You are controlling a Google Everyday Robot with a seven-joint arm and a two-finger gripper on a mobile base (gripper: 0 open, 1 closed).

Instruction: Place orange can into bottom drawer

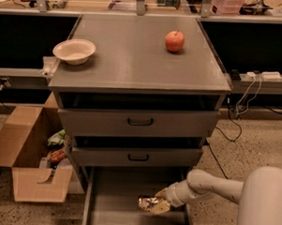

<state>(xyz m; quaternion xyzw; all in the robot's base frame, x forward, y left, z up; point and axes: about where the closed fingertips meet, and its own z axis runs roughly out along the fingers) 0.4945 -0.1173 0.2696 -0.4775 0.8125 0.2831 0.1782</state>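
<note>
The orange can will go down from my gripper onto the bottom drawer's grey bottom, between its middle and the drawer's arm-side wall (159, 194).
The orange can (147, 203) is a crinkly gold-brown cylinder lying on its side over the flat grey floor of the bottom drawer (123, 188), which is pulled out at the foot of the cabinet. My gripper (157, 205) reaches in from the right on a white arm and is shut on the can's right end. I cannot tell whether the can rests on the drawer floor or hangs just above it.
A round orange-red apple (174, 41) and a white bowl (74, 51) sit on the cabinet top (134, 62). Two upper drawers with black handles (140, 121) are closed. An open cardboard box (26, 161) with rubbish stands on the floor at the left. Cables lie at the right.
</note>
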